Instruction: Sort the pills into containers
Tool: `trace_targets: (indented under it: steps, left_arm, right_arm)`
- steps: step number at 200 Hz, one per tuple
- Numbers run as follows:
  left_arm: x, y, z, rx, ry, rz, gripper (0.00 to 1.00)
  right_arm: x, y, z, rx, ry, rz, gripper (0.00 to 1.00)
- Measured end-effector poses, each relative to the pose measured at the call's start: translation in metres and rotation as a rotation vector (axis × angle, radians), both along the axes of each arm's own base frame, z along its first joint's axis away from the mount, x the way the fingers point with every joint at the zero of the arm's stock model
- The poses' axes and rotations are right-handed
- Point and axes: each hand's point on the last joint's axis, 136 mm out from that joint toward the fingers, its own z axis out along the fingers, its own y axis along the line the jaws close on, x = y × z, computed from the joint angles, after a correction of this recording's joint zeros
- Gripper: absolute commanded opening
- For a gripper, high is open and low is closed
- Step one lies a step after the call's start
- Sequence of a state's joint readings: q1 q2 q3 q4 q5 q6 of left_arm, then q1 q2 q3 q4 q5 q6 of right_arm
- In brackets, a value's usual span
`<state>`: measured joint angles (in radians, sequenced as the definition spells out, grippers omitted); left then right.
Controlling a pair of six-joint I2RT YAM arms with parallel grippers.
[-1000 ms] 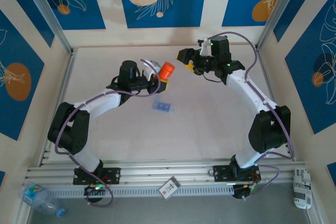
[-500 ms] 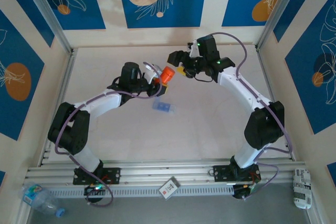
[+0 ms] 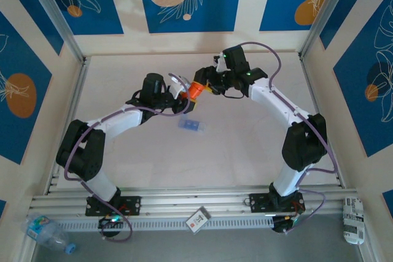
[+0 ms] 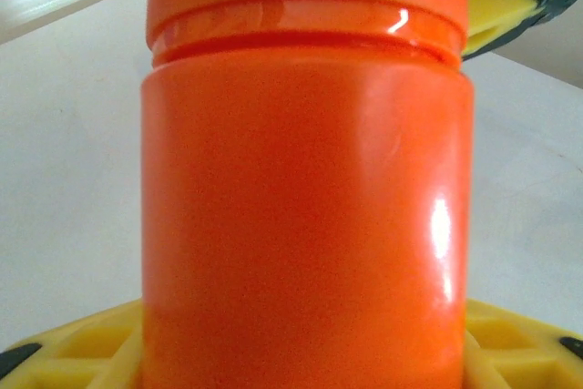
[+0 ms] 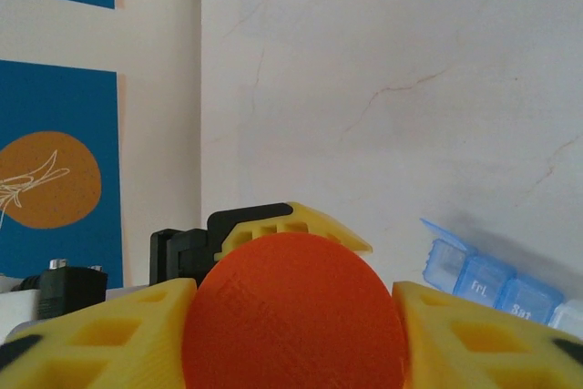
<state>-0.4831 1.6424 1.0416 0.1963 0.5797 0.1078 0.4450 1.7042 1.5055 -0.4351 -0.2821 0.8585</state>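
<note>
The cap still sits on the orange bottle's neck, so next my right gripper opens, backs off and takes the cap anew (image 3: 199,84) while my left gripper steadies the bottle.
An orange cylindrical bottle (image 3: 196,89) hangs above the back middle of the table, and my left gripper (image 3: 184,94) is shut on its body. Up close, the bottle (image 4: 305,198) stands between the yellow fingers (image 4: 73,353). My right gripper (image 3: 206,86) meets it from the right, its yellow fingers (image 5: 100,334) pressed on both sides of the round orange cap (image 5: 293,316). The blue translucent containers box (image 3: 191,126) lies flat on the table just in front of the bottle, one lid raised (image 5: 496,280). The pills are hidden.
The patterned blue and cream walls close in the table on three sides, with metal posts at the back corners. On the near rail lies a small card (image 3: 198,219). A plastic water bottle (image 3: 46,231) sits at the near left and a can (image 3: 353,219) at the near right.
My right arm has swung left from the back right to the bottle, and its jaws have closed round the cap. The left arm has kept hold of the bottle, barely moving.
</note>
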Motion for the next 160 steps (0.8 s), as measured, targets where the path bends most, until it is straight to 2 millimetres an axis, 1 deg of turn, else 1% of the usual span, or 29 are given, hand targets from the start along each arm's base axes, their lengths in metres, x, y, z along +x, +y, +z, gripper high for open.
trace_targets:
  steps: [17, 29, 51, 67, 76, 90, 102, 125, 142, 160]
  left_arm:
    - [0.001, 0.0, 0.0, 0.002, -0.001, 0.005, 0.0]
    - [0.001, 0.0, 0.0, 0.002, 0.0, 0.006, 0.0]
    - [0.001, 0.0, 0.001, -0.005, 0.008, 0.006, 0.0]
    - [-0.003, -0.001, 0.004, -0.038, 0.042, -0.012, 0.0]
    - [-0.006, -0.002, 0.007, -0.069, 0.07, -0.031, 0.0]
    - [-0.012, -0.005, 0.019, -0.137, 0.106, -0.078, 0.0]
    - [-0.016, -0.009, 0.029, -0.19, 0.126, -0.116, 0.0]
    - [-0.018, -0.014, 0.045, -0.25, 0.129, -0.15, 0.0]
    - [-0.016, -0.014, 0.047, -0.251, 0.118, -0.145, 0.0]
    - [-0.009, -0.011, 0.04, -0.217, 0.095, -0.103, 0.0]
  right_arm:
    - [0.001, 0.0, 0.0, -0.002, -0.002, -0.003, 0.4]
    - [0.001, 0.0, 0.0, -0.002, -0.008, 0.001, 0.37]
    - [0.002, -0.001, 0.001, 0.0, -0.039, 0.024, 0.37]
    - [0.002, -0.001, 0.004, 0.01, -0.094, 0.077, 0.39]
    - [0.0, -0.002, 0.009, 0.02, -0.15, 0.12, 0.4]
    - [-0.004, -0.002, 0.02, 0.047, -0.249, 0.192, 0.42]
    - [-0.007, -0.004, 0.032, 0.076, -0.315, 0.241, 0.48]
    - [-0.01, -0.008, 0.05, 0.123, -0.394, 0.299, 0.68]
    - [-0.007, -0.016, 0.057, 0.136, -0.408, 0.277, 0.79]
    - [-0.005, -0.027, 0.064, 0.143, -0.395, 0.228, 0.83]
